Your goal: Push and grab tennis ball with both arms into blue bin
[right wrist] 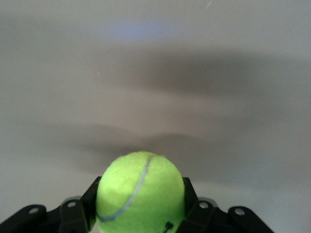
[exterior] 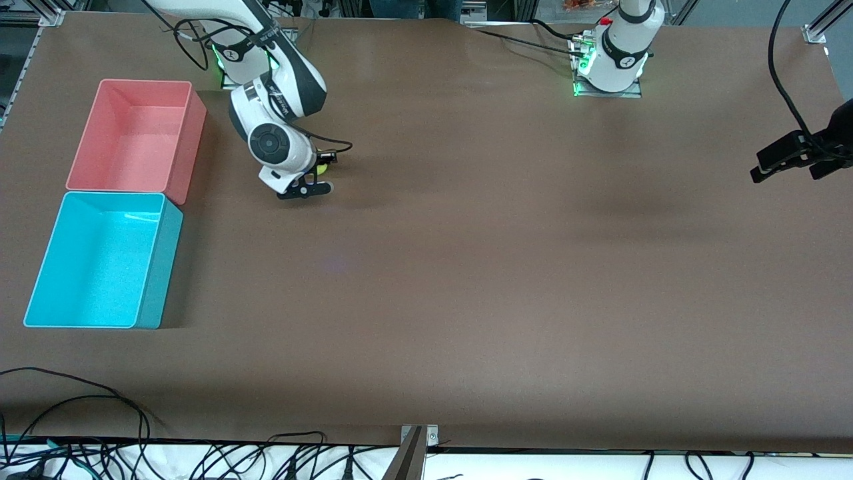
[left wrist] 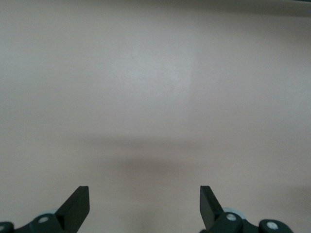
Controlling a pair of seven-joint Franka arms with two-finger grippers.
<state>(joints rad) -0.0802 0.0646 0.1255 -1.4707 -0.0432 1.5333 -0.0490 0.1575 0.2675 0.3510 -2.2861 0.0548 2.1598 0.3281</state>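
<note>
Next, my right gripper drops the tennis ball inside the blue bin's corner (exterior: 149, 227) between the pink bin and open table.
The yellow-green tennis ball (right wrist: 141, 191) sits between my right gripper's fingers (right wrist: 91, 199), which are shut on it. In the front view only a sliver of the ball (exterior: 322, 169) shows at my right gripper (exterior: 318, 175), which is low over the table beside the pink bin. The blue bin (exterior: 156, 267) stands at the right arm's end of the table, nearer the front camera than the pink bin. My left gripper (exterior: 793, 163) is open and empty, up in the air over the left arm's end of the table; its wrist view (left wrist: 144, 204) shows only bare table.
A pink bin (exterior: 190, 143) stands just beyond the blue one, touching it, toward the robot bases. The brown table (exterior: 466, 267) spreads wide between the two arms. Cables lie along the front edge.
</note>
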